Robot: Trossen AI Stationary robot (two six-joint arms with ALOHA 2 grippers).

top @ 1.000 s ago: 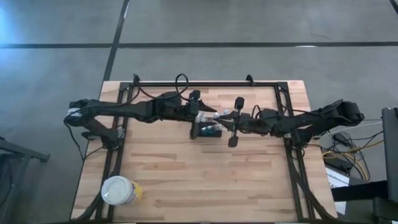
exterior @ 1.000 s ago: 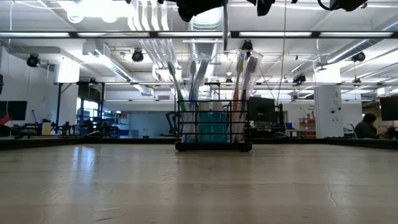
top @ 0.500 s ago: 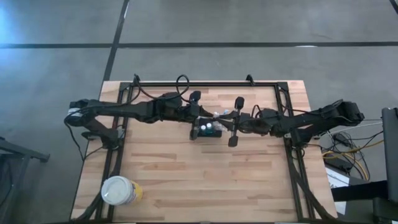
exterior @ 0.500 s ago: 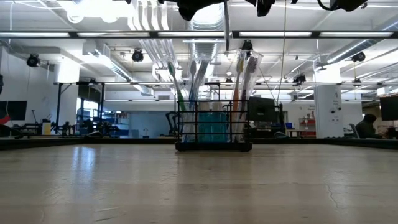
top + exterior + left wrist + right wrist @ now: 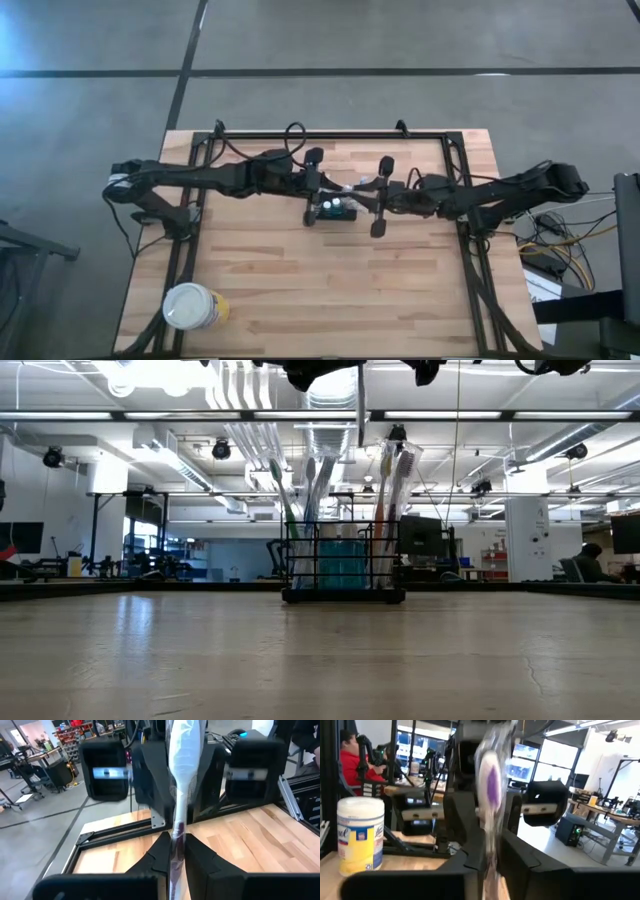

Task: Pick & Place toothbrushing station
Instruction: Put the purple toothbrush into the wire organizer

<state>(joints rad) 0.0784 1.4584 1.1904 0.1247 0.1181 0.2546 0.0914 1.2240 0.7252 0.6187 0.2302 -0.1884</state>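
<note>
My right gripper is well below the toothbrush's head. It should open and take the toothbrush's neck (image 5: 490, 819) just under the head while my left gripper holds the toothbrush's handle.
The toothbrushing station (image 5: 335, 211), a small black slatted holder, stands on the table's middle (image 5: 343, 565) with several toothbrushes upright in it. Just above it my two grippers meet nose to nose. Between them stands a toothbrush (image 5: 350, 186) with a purple handle, in a clear wrapper (image 5: 184, 750). My left gripper (image 5: 322, 192) comes from the table's left and is shut on the toothbrush (image 5: 178, 840). My right gripper (image 5: 372, 197) comes from the right, and the toothbrush (image 5: 490, 785) stands upright across its fingertips. My left gripper pinches the wrapped toothbrush's purple handle (image 5: 176, 827) between its two fingers. The fingers come level from the table's left and cross the brush, which is upright. The brush is lifted clear above the holder, and its head points up above both grippers' fingers.
A round yellow-and-white canister of wipes with a white lid (image 5: 190, 306) stands at the table's near left corner (image 5: 360, 835). A black frame rail (image 5: 330, 134) runs around the table's edges. A person in red (image 5: 350, 760) sits in the room beyond the table.
My left gripper has shut on the toothbrush and rolled a little about its own line. Both arms have kept their places above the holder, and the holder has not moved.
</note>
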